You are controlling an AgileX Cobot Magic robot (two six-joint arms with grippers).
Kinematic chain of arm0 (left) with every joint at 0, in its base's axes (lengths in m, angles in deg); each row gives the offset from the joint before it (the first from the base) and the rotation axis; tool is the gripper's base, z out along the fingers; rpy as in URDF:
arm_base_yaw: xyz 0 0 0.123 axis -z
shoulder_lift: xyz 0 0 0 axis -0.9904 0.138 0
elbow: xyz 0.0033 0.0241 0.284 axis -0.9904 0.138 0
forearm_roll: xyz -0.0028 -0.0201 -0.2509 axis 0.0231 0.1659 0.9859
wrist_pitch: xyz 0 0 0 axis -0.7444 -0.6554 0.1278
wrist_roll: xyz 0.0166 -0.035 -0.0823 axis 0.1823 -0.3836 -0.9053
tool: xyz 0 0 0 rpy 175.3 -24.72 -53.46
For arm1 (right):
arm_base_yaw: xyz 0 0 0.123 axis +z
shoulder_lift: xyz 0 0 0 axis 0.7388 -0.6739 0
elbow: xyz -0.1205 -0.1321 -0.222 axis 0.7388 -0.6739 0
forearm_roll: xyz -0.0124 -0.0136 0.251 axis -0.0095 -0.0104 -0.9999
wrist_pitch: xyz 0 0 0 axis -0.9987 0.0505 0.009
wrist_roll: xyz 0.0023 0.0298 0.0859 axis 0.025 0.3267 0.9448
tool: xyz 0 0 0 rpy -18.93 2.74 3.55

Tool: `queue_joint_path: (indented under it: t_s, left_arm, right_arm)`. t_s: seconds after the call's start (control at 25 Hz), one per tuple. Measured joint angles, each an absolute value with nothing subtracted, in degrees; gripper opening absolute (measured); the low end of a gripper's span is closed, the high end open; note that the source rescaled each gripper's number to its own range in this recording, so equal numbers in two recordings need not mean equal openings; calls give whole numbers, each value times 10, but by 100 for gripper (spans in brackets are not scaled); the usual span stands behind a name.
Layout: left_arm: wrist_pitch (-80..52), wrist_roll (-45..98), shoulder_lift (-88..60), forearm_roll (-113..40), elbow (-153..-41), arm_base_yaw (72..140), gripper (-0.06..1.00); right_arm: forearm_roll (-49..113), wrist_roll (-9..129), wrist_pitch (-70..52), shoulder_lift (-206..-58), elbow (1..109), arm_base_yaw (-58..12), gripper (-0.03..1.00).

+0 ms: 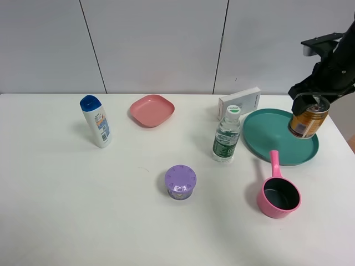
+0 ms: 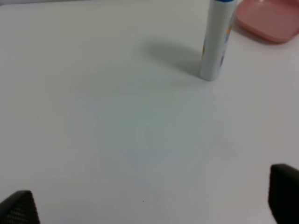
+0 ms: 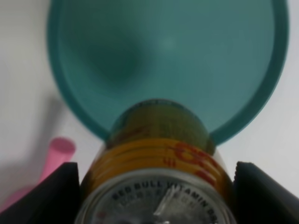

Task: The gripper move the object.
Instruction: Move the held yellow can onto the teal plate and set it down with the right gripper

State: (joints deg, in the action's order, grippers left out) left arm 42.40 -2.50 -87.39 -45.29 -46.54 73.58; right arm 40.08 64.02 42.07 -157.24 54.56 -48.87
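My right gripper will let go of the drink can on the teal plate [image 1: 283, 146] [image 3: 159, 80], behind the handle of the pink ladle cup.
The orange-gold drink can [image 1: 308, 121] with a silver pull-tab top hangs in the air over the right part of the teal plate [image 1: 265, 126]. My right gripper [image 1: 312, 100] is shut on its top rim. In the right wrist view the can [image 3: 159, 158] fills the lower middle between the two black fingers [image 3: 56, 193], with the teal plate [image 3: 168, 56] below it. My left gripper [image 2: 149, 205] is open and empty over bare white table; only its two black fingertips [image 2: 18, 207] show. It is out of the exterior view.
A clear green-labelled water bottle [image 1: 226, 134] stands left of the plate. A pink ladle cup [image 1: 277, 191] lies in front of the plate. A purple lidded container [image 1: 180, 182], a pink dish [image 1: 151, 110], a white and blue bottle [image 1: 96, 121] and a white box [image 1: 239, 102] stand on the table.
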Motion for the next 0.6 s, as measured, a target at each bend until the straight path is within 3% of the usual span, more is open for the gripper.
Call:
queue_joint_path:
  t_s: [0.32, 0.6]
  left_arm:
    - [424, -25, -874, -453, -465, 736, 100]
    - [424, -25, -874, -453, -465, 736, 100]
  right_arm:
    - [401, 635, 279, -1587, 480, -507, 0]
    - [395, 669, 235, -1661, 480, -507, 0]
